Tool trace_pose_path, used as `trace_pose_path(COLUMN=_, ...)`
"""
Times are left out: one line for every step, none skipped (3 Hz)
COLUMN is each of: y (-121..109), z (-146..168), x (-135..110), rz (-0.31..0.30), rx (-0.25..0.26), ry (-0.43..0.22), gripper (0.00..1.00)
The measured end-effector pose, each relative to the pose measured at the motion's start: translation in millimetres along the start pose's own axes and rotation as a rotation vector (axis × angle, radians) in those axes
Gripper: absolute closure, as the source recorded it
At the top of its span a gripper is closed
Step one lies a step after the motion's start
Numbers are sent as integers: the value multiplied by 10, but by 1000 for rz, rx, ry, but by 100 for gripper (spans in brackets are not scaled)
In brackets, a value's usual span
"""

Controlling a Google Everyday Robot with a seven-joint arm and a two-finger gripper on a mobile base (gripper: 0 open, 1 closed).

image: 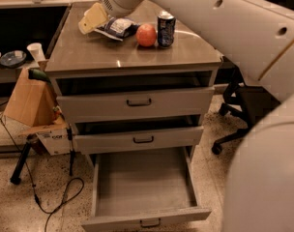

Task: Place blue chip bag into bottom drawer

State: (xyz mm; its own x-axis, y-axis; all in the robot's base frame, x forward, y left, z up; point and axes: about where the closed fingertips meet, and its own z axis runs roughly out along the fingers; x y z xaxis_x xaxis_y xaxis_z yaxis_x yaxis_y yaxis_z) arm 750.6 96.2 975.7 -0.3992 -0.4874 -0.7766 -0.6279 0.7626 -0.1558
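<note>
My gripper is to close next on the crinkled body [116,28] of the blue chip bag, beside the red apple on top of the cabinet.
The blue chip bag [117,27] lies crinkled on the cabinet top [103,52], towards the back left. My gripper [94,17], cream-coloured, sits at the bag's left end, low over the top, on the end of my white arm [210,18] that reaches in from the right. Whether it touches the bag I cannot tell. The bottom drawer [144,215] is pulled fully out, and its plain grey inside shows nothing in it.
A red apple [146,35] and an upright blue soda can [166,29] stand just right of the bag. The two upper drawers [137,102] are slightly ajar. A brown paper bag [28,100] and cables lie left; an office chair base [229,124] stands right.
</note>
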Motion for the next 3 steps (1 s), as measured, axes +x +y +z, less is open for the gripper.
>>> trace_pose_path(y=-346, z=157, x=248, rz=12, rx=31, ry=59, gripper=0)
trace_pose_path(y=-355, z=170, x=255, rz=12, rx=31, ry=61, gripper=0)
trace_pose_path(y=-358, z=173, x=273, rz=32, rx=27, ry=54, gripper=0)
